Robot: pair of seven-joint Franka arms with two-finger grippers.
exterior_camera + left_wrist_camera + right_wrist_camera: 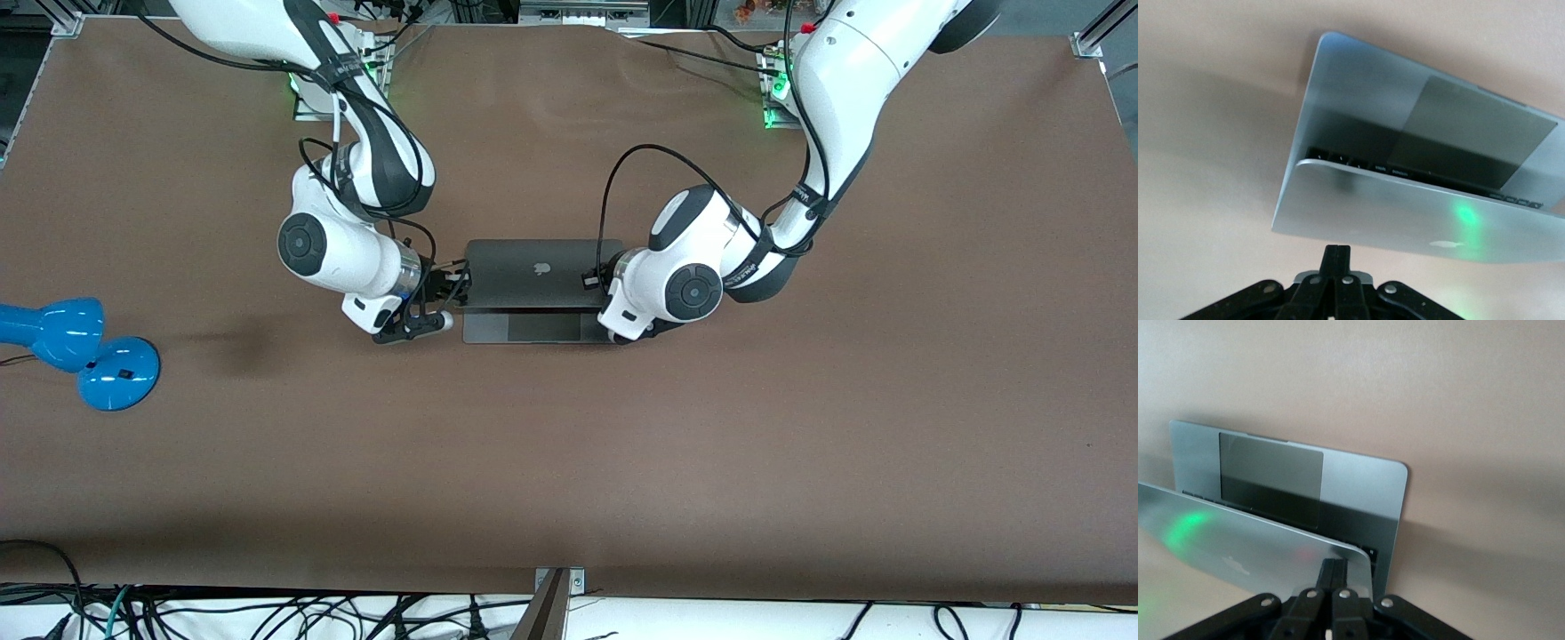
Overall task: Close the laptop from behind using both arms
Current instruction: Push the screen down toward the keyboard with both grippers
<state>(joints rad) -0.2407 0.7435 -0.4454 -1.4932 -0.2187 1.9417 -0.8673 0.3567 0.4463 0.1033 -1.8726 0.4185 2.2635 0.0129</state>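
The laptop lid will rest flat over the keyboard and trackpad [544,292] [1441,182] once my left gripper lets go.
The grey laptop [533,267] sits mid-table, its lid with the light logo leaning well down over the keyboard, so only the trackpad strip [542,327] shows under it. My right gripper [455,286] is shut, with its fingertips [1337,568] against the lid's back near the corner at the right arm's end. At the lid's other side edge my left gripper [597,283] is shut too. In the left wrist view its fingertips [1337,253] sit just short of the lid [1405,213]; I cannot tell whether they touch. Neither gripper holds anything.
A blue desk lamp [80,347] stands near the table edge at the right arm's end, nearer the front camera than the laptop. Brown tabletop [569,462] lies bare all round the laptop. Cables hang along the table's front edge [267,613].
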